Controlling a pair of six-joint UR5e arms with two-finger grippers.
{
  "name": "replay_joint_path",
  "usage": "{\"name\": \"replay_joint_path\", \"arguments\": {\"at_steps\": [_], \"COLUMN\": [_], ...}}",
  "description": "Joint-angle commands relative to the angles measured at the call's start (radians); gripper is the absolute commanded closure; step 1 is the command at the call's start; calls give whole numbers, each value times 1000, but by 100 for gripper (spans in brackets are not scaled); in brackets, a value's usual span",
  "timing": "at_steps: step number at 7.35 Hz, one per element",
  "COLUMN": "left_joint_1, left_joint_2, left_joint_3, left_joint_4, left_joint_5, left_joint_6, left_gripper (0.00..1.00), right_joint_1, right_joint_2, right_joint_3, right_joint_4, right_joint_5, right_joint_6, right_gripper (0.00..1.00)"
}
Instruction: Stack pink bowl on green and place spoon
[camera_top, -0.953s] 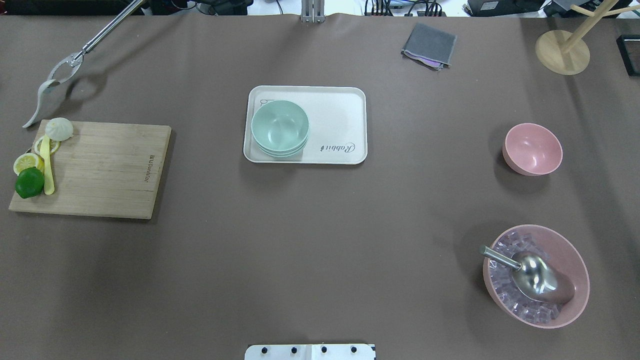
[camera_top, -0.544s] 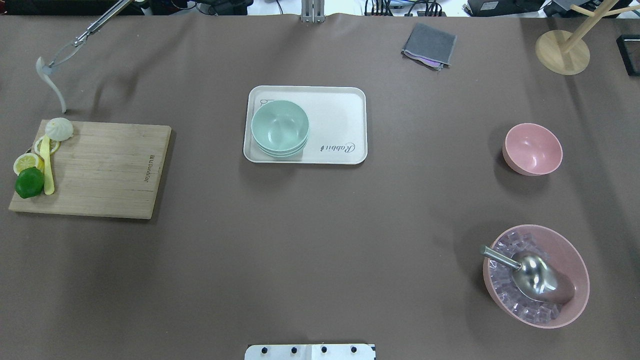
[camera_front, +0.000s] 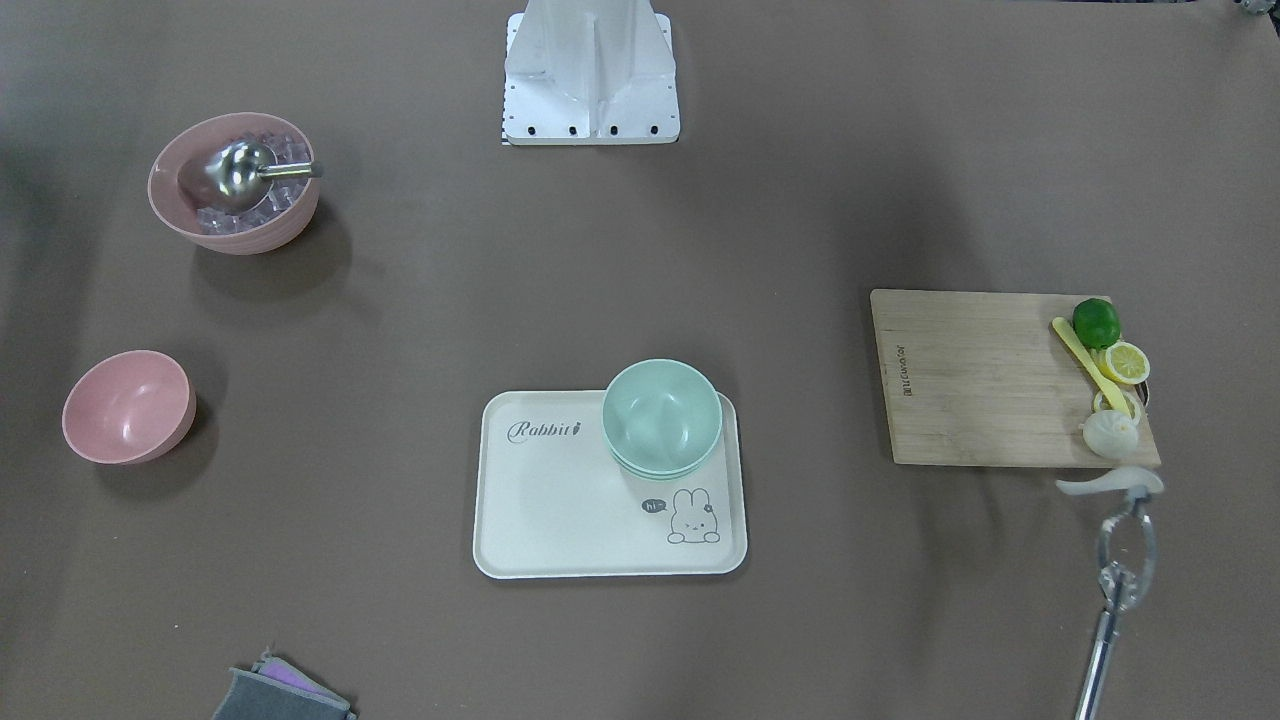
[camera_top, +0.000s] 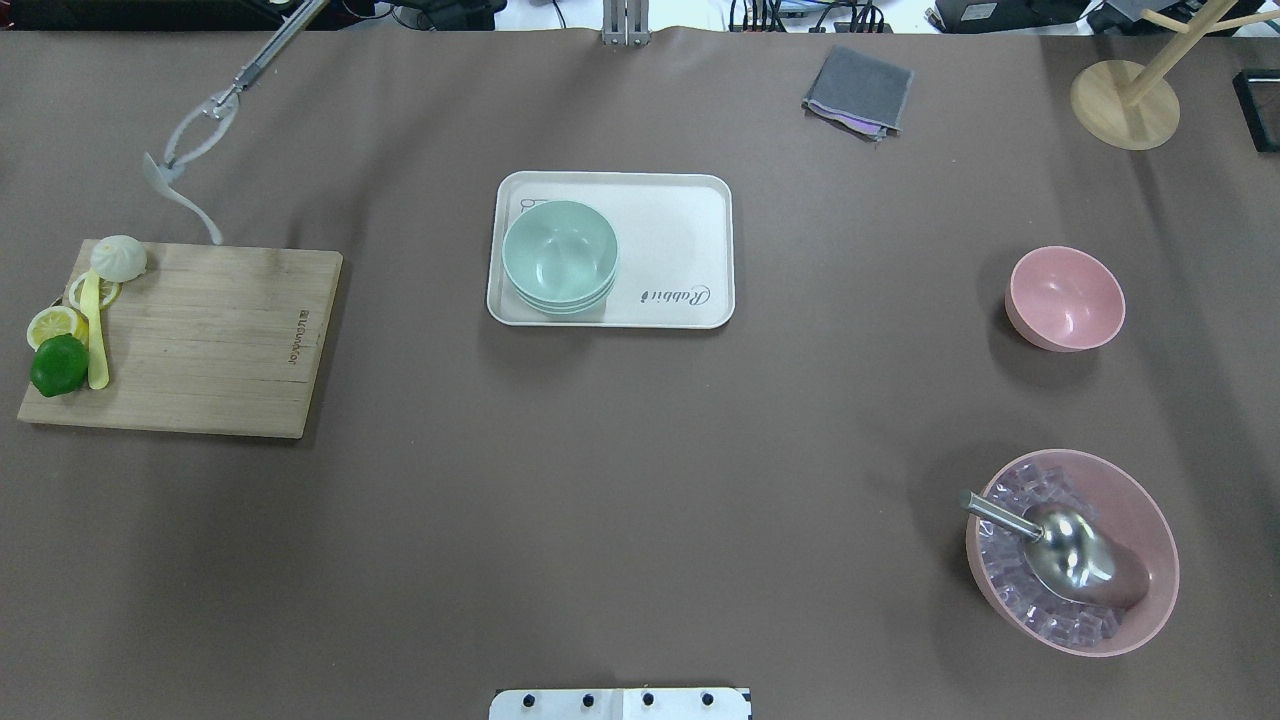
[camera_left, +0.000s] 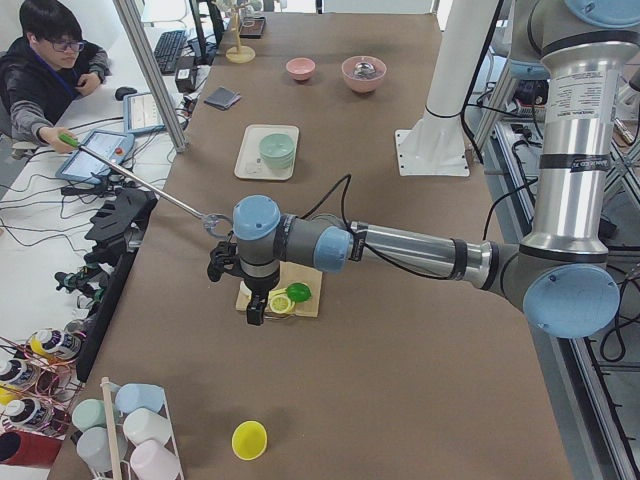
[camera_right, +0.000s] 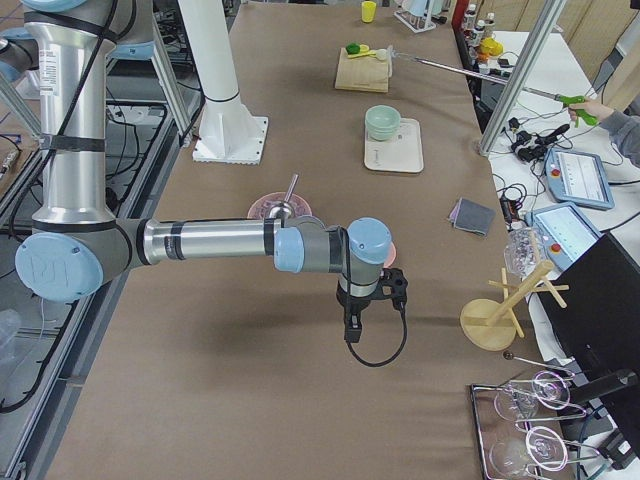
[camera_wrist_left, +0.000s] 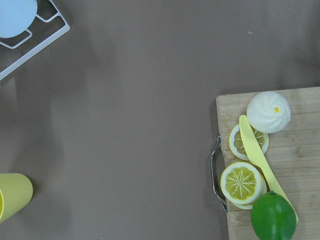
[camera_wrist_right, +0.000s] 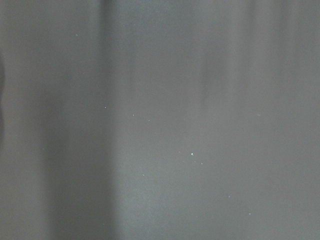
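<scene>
I should close my right gripper on the rim (camera_front: 66, 409) of the small pink bowl, at the side farthest from the white tray.
The small pink bowl (camera_top: 1065, 298) stands empty on the table at the right; it also shows in the front view (camera_front: 128, 406). Stacked green bowls (camera_top: 559, 256) sit on the left part of a white tray (camera_top: 680, 240). A white spoon (camera_top: 190, 205) hangs from an operator's long grabber tool (camera_top: 215, 100) just beyond the cutting board's far edge. My left gripper (camera_left: 255, 300) hovers over bare table left of the board; I cannot tell if it is open. My right gripper (camera_right: 355, 325) hangs over bare table right of the pink bowl; I cannot tell its state either.
A wooden cutting board (camera_top: 210, 340) carries a lime (camera_top: 59, 365), lemon slices, a yellow knife and a bun. A large pink bowl (camera_top: 1150, 540) holds ice cubes and a metal scoop. A grey cloth (camera_top: 858, 90) and a wooden stand (camera_top: 1125, 105) lie at the far edge.
The operator's grabber tool has carried the white spoon rightward, from the far left to just above the cutting board's far edge. The bowls have not moved.
</scene>
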Motion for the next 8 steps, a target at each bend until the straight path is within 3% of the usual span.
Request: {"name": "replay_joint_path", "arguments": {"at_steps": [1,8], "left_joint_1": [0,0], "left_joint_2": [-3,19], "left_joint_3": [-3,-29], "left_joint_4": [0,-48], "left_joint_5": [-1,-8], "left_joint_6": [-5,4], "left_gripper": [2,2], "right_joint_1": [0,0], "right_joint_2": [1,3], "right_joint_3": [1,3], "right_joint_4": [0,0], "right_joint_5": [0,0], "right_joint_6": [0,0], "right_gripper": [0,0]}}
